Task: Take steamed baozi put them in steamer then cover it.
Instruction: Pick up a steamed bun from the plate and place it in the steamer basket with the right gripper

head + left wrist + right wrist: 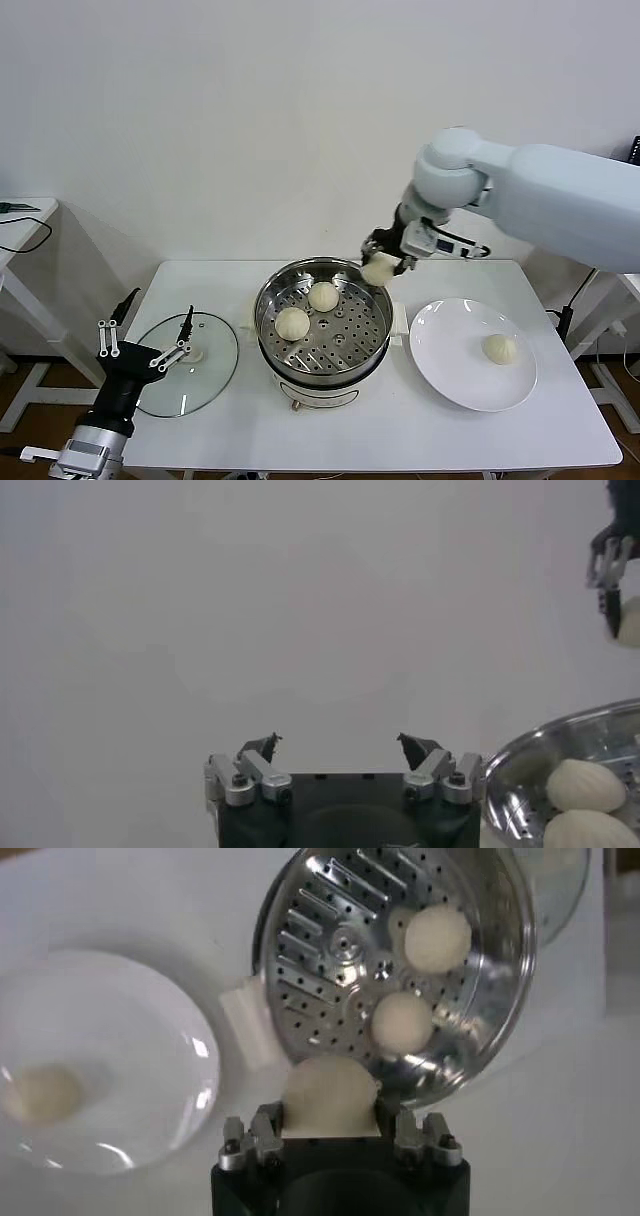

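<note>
The robot's right gripper should release the baozi, now held above the steamer's rim, on the near part of the steamer's tray (323,351) (358,912), in front of the other two.
The steamer (275,285) stands mid-table with two baozi (323,296) (292,323) on its perforated tray. My right gripper (381,263) is shut on a third baozi (378,270) and holds it above the steamer's far right rim; the right wrist view shows that baozi (330,1093) between the jaws over the steamer (500,978). A fourth baozi (500,348) lies on the white plate (450,370). My left gripper (145,335) is open and empty, high at the left over the glass lid (205,385). The steamer's rim (520,760) shows in the left wrist view.
The white plate sits right of the steamer, the clear glass lid with its white knob left of it. A side table with a black cable (25,235) stands at the far left. The wall is close behind the table.
</note>
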### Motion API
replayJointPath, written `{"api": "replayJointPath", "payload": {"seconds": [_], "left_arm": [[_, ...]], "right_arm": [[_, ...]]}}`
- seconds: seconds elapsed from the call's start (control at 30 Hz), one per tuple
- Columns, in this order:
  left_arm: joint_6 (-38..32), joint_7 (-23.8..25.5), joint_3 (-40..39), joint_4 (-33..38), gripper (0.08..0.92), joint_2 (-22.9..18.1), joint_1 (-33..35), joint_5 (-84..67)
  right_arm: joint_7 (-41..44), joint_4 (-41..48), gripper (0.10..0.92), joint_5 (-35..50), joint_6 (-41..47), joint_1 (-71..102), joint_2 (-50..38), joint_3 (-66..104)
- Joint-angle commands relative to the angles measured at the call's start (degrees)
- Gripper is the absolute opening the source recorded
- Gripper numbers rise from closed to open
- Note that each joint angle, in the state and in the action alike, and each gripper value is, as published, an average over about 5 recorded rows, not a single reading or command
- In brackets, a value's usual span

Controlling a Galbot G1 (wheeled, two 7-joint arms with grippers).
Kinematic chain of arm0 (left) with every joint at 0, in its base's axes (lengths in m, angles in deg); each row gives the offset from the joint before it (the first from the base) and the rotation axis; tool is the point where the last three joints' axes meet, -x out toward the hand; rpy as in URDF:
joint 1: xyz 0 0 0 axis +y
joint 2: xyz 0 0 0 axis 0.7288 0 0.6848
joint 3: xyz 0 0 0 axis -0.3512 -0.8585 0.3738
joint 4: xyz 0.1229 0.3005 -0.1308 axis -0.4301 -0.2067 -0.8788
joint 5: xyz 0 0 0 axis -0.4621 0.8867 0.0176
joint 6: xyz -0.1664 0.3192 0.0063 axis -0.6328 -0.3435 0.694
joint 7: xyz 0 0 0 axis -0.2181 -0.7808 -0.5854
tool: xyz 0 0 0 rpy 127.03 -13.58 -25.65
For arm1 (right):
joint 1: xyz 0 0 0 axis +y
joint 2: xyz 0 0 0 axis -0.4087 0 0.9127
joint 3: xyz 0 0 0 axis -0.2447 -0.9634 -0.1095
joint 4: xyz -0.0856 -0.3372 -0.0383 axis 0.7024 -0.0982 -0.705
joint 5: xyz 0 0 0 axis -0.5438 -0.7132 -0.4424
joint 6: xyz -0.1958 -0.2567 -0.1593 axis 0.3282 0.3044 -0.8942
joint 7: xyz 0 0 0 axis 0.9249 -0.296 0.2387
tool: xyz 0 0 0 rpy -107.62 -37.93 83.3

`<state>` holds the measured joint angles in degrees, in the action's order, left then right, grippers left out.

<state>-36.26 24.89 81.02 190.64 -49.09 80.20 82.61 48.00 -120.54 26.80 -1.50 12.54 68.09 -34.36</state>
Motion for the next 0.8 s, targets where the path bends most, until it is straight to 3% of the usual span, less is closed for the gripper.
{"api": "replayJointPath", "payload": {"seconds": [0.03,0.8], "left_arm": [[0.1,0.1,0.7,-0.1,0.823,0.4,-0.3,-0.8],[0.2,0.4,1.5,-0.6,0.823,0.8,-0.8,-1.3]], "right_arm": [[-3.3,1.5,0.619,-2.7,-7.0,2.6,8.3,-2.4],[-1.4,-1.4,0.619,3.4,-4.0,5.0,13.2,-5.9]]}}
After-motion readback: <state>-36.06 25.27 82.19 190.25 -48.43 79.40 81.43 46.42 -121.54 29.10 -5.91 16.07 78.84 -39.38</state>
